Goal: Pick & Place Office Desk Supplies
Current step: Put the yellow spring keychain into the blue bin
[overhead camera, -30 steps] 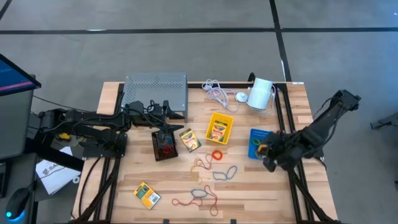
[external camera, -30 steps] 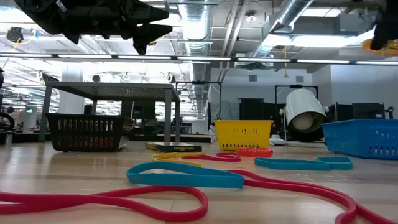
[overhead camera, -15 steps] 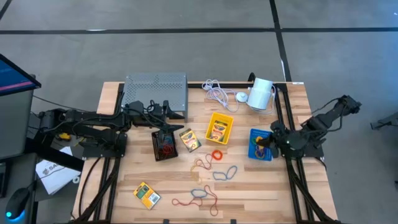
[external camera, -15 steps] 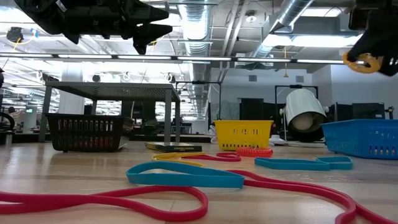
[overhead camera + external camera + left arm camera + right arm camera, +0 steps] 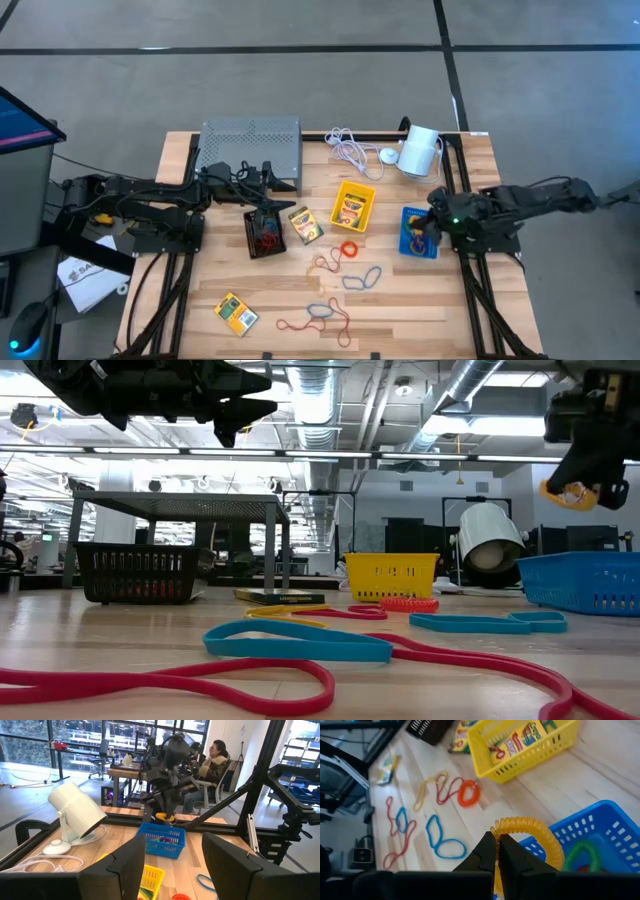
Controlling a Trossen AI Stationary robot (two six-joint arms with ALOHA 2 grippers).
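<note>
My right gripper will let go of the yellow coiled band inside the front end of the blue bin (image 5: 413, 246), where it will sit by the green band.
My right gripper (image 5: 430, 226) hovers over the blue bin (image 5: 417, 240), shut on a yellow coiled band (image 5: 532, 836). The blue bin holds a green band (image 5: 582, 852). My left gripper (image 5: 268, 172) stands open and level above the table, near the black bin (image 5: 265, 232), which has red bands in it. The yellow bin (image 5: 352, 205) holds a crayon box. Two more crayon boxes (image 5: 304, 224) (image 5: 236, 314) lie flat on the table. An orange coil (image 5: 348, 249) and blue (image 5: 362, 277) and red (image 5: 325, 262) loops also lie flat on the wood. My right gripper pinches the yellow coiled band at one spot on its rim (image 5: 504, 831) between the tips of its two fingers. The fingers slant down from the table's right side. The band juts out from the tips as an open ring, lifted clear above the blue bin's edge (image 5: 555, 837).
A grey perforated stand (image 5: 250, 145) sits at the far left. A white cable (image 5: 348, 150) and a white cylinder (image 5: 420, 150) lie at the far right. More red and blue loops (image 5: 322, 315) lie near the front edge. A person (image 5: 212, 762) sits beyond the table.
My right gripper has carried the yellow band from past the blue bin's near side toward the far edge and downward. It now hangs over the bin. Its arm now stretches out past the table's right edge, and the gripper has tipped and rolled. It has stayed shut.
</note>
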